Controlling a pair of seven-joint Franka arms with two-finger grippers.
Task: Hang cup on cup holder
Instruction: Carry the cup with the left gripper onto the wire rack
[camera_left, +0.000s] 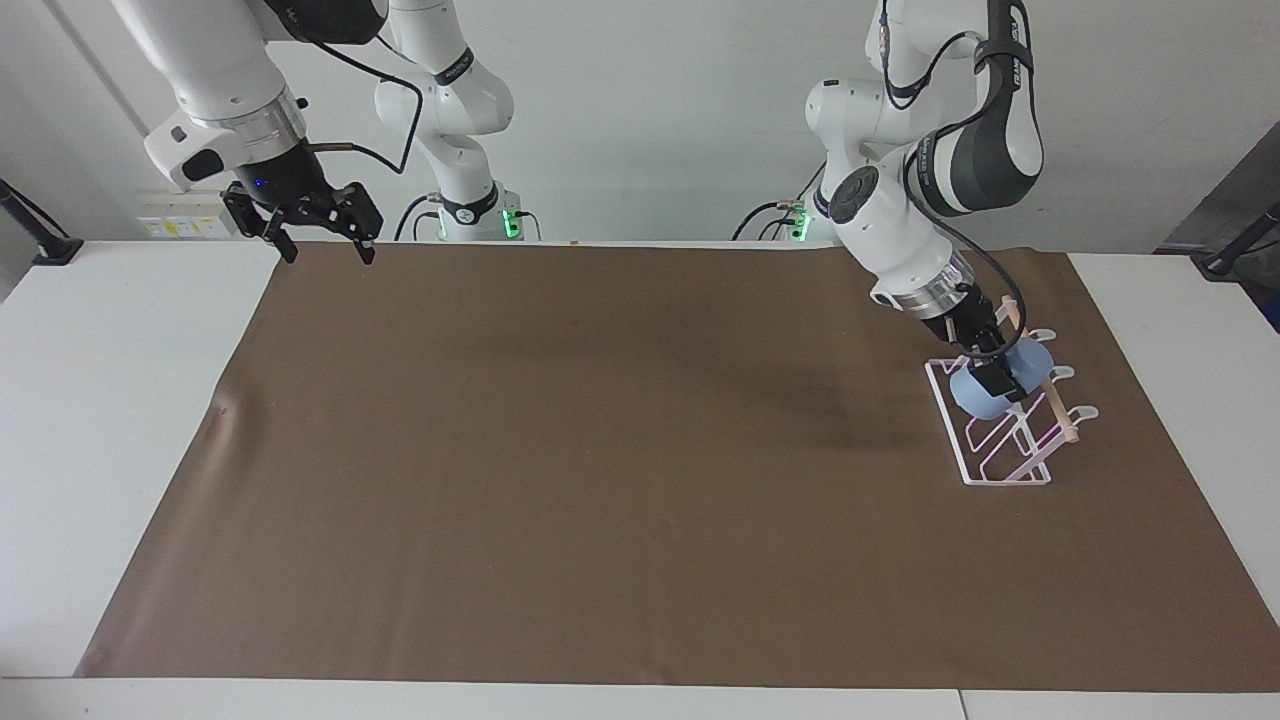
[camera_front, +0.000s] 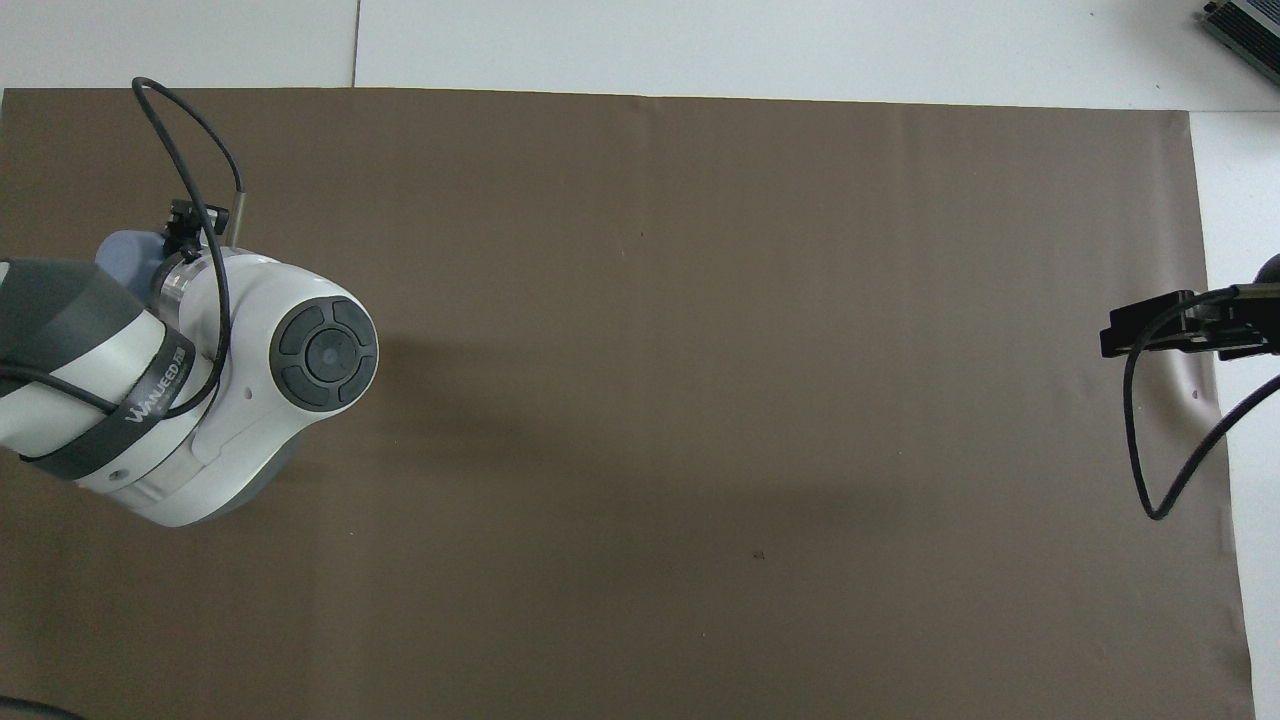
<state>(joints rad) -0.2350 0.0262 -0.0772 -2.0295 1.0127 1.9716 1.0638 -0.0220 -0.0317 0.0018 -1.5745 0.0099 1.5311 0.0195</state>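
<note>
Next, my left gripper releases the light-blue cup onto the peg (camera_front: 206, 313) at the cup holder's end farther from the robots, where I need to let go of it. The cup is now still held in my left gripper over the holder.
The light-blue cup (camera_left: 974, 396) is tilted, its mouth toward the wooden rod, and is held in the air above the white wire cup holder (camera_left: 1003, 446). My left gripper (camera_left: 1001, 375) is shut on the cup, low over the holder. In the overhead view the left arm hides the holder, and only an edge of the cup (camera_front: 122, 253) shows. My right gripper (camera_left: 322, 248) is open and empty, held in the air over the brown mat's corner at the right arm's end; it waits.
A brown mat (camera_left: 600, 480) covers most of the white table (camera_left: 120, 400). The holder stands on the mat toward the left arm's end. A cable (camera_front: 1165, 440) hangs from the right gripper (camera_front: 1150, 327).
</note>
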